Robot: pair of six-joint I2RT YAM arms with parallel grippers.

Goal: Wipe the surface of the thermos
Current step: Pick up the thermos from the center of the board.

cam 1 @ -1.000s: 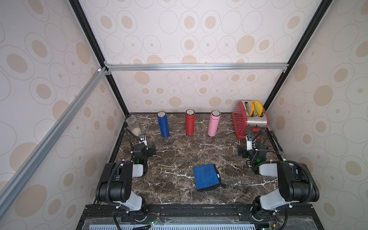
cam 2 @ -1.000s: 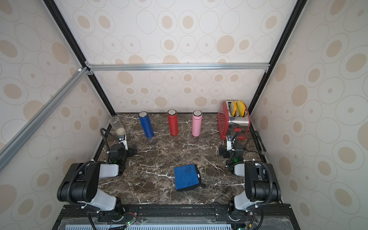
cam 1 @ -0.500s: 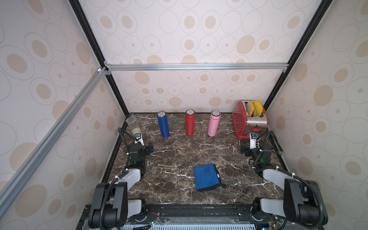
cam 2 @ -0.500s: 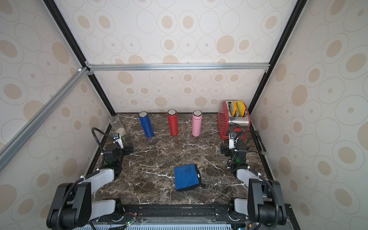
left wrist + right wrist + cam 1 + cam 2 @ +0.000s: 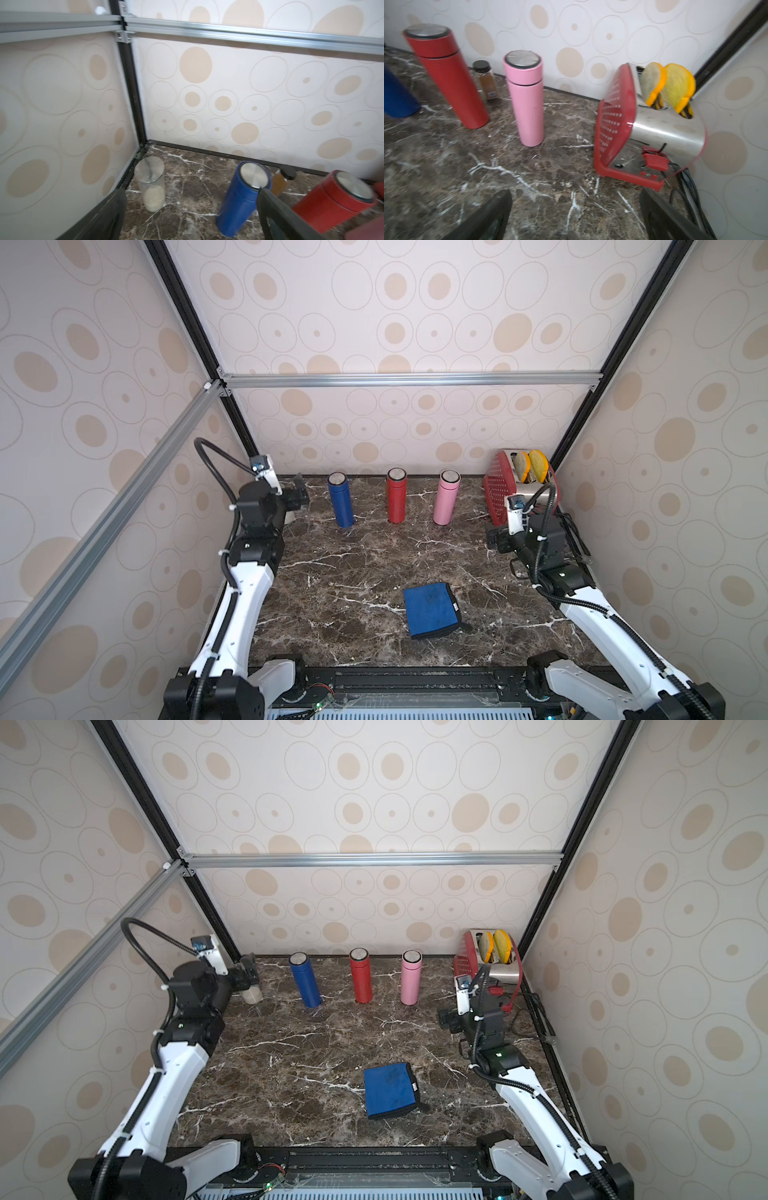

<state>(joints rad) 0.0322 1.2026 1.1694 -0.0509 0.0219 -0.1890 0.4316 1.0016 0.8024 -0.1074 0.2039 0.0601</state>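
I will close my left gripper on the upper part [image 5: 338, 487] [image 5: 247, 193] of the blue thermos, just under its steel top.
Three thermoses stand upright in a row at the back of the marble table: blue [image 5: 340, 504] [image 5: 305, 982], red [image 5: 396, 499] [image 5: 360, 979] and pink [image 5: 445, 502] [image 5: 410, 979]. A folded blue cloth [image 5: 432, 610] [image 5: 390, 1090] lies flat near the front middle, with nothing touching it. My left gripper [image 5: 300, 497] [image 5: 190, 195] hangs open and empty at the back left, just left of the blue thermos [image 5: 241, 197]. My right gripper [image 5: 496, 541] [image 5: 575, 193] is open and empty over bare marble at the right. It faces the gap between the pink thermos [image 5: 527, 99] and the toaster [image 5: 450, 83].
A red and steel toaster [image 5: 519, 489] [image 5: 643, 128] with two bread slices sits in the back right corner, its cable running along the right wall. A glass jar [image 5: 150, 182] of white grains stands in the back left corner. A small spice jar [image 5: 485, 83] stands behind the thermoses.
Both arms have unfolded from a low tucked pose and lifted their grippers up and toward the back. Both grippers stay open. Thermoses and cloth have not moved.
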